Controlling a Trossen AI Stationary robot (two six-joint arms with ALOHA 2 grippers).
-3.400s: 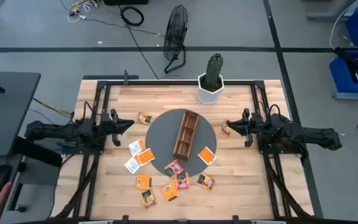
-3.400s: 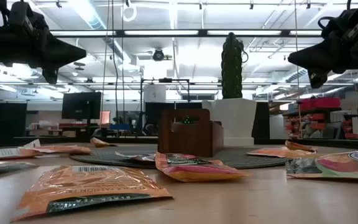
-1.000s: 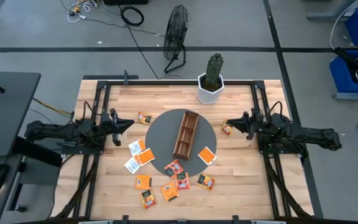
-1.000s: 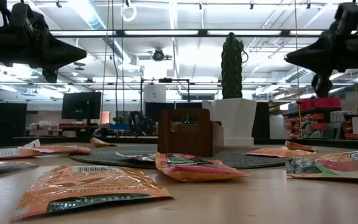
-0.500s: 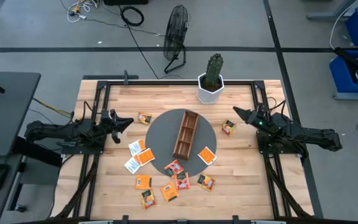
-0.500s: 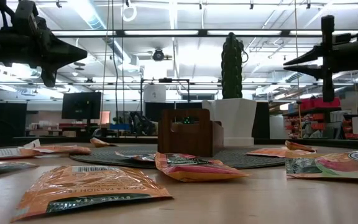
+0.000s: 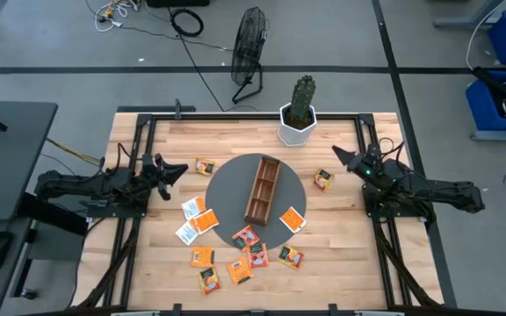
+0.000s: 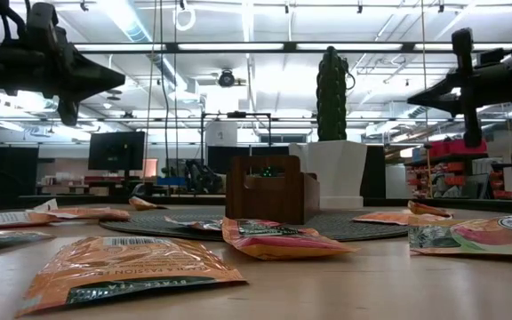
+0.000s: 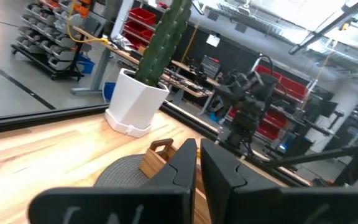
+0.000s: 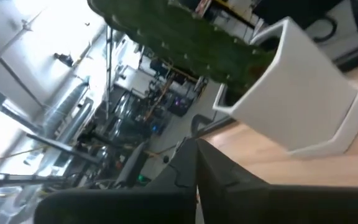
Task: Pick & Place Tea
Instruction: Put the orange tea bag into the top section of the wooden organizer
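Next, I need to close my right gripper on the sachet's dark end point(image 7: 326, 176), on the tea sachet nearest the cactus pot.
Several small flat tea sachets, mostly orange, lie on the wooden table: one point(image 7: 204, 166) at the far left, one point(image 7: 323, 180) at the right, one point(image 7: 292, 219) on the edge of the grey round mat point(image 7: 227, 197), and a cluster point(image 7: 238, 263) near the front. My left gripper point(image 7: 181, 169) hangs level above the table's left side, shut with only a slim slit point(image 9: 197, 155) between its fingers. At the right side my right gripper point(image 7: 336, 153) is shut and empty, and points toward the cactus pot point(image 7: 298, 129).
A long narrow wooden compartment tray point(image 7: 263, 190) stands on the mat at the table's middle. The cactus in its white pot stands at the far edge. Black frame rails point(image 7: 139, 149) run along the table's left and right sides. A fan point(image 7: 249, 44) stands on the floor beyond.
My right gripper has swung from pointing at the table's middle toward the far edge and the cactus pot, rolled about its own axis, and shut. The sachet at the right now shows clear of it. My left gripper has rolled a little in place.
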